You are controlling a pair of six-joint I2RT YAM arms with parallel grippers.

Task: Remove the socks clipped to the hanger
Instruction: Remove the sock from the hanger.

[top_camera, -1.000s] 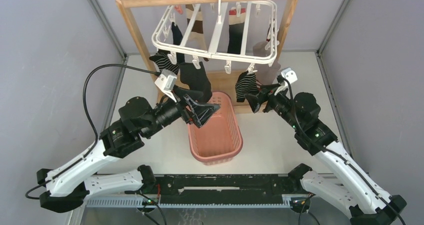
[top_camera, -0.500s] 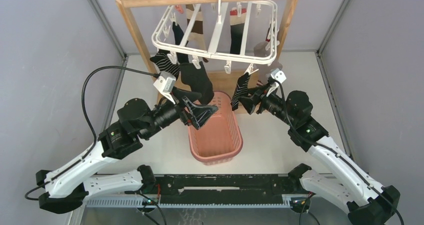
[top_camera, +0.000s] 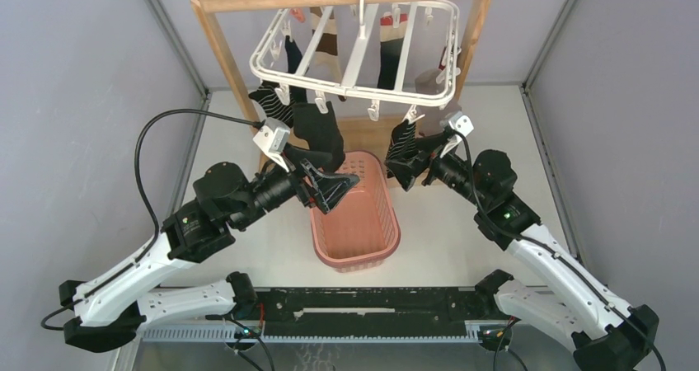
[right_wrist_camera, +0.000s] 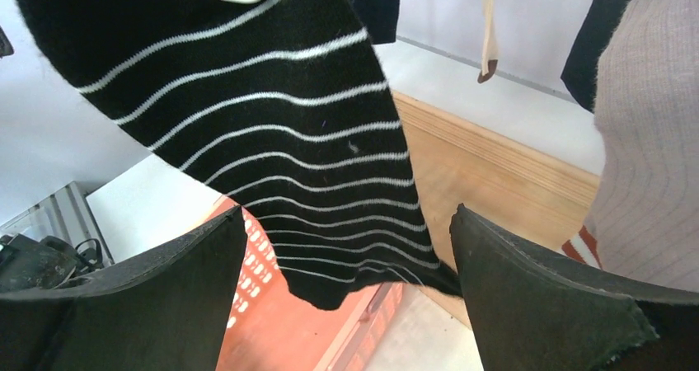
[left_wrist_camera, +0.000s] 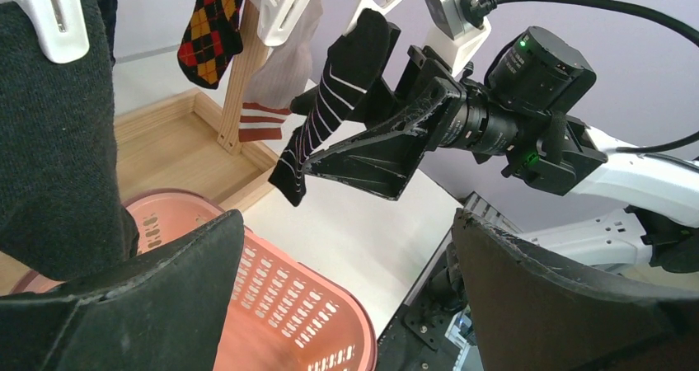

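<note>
My right gripper needs to pinch the sock's lower end [right_wrist_camera: 363,274] and pull it over toward my left gripper, as the striped sock's clip is far from my left gripper.
The white hanger [top_camera: 354,54] hangs from a wooden rail with several socks clipped to it. A plain black sock [top_camera: 320,132] hangs at the front left, also in the left wrist view [left_wrist_camera: 49,140]. A black sock with white stripes [top_camera: 399,144] hangs at the front right; it fills the right wrist view [right_wrist_camera: 272,132] and shows in the left wrist view [left_wrist_camera: 330,99]. My right gripper [top_camera: 405,166] is open, its fingers [right_wrist_camera: 544,288] either side of the striped sock's lower end, not touching it. My left gripper [top_camera: 336,185] is open and empty just below the plain black sock, over the basket.
A pink basket [top_camera: 356,223] stands on the table under the hanger, between the two grippers. The wooden rack [top_camera: 216,41] has posts left and right and a low wooden base [right_wrist_camera: 494,173]. Grey walls close in both sides.
My right gripper has moved left and forward, up to the striped sock, which now hangs between its open fingers. My left gripper has barely moved.
</note>
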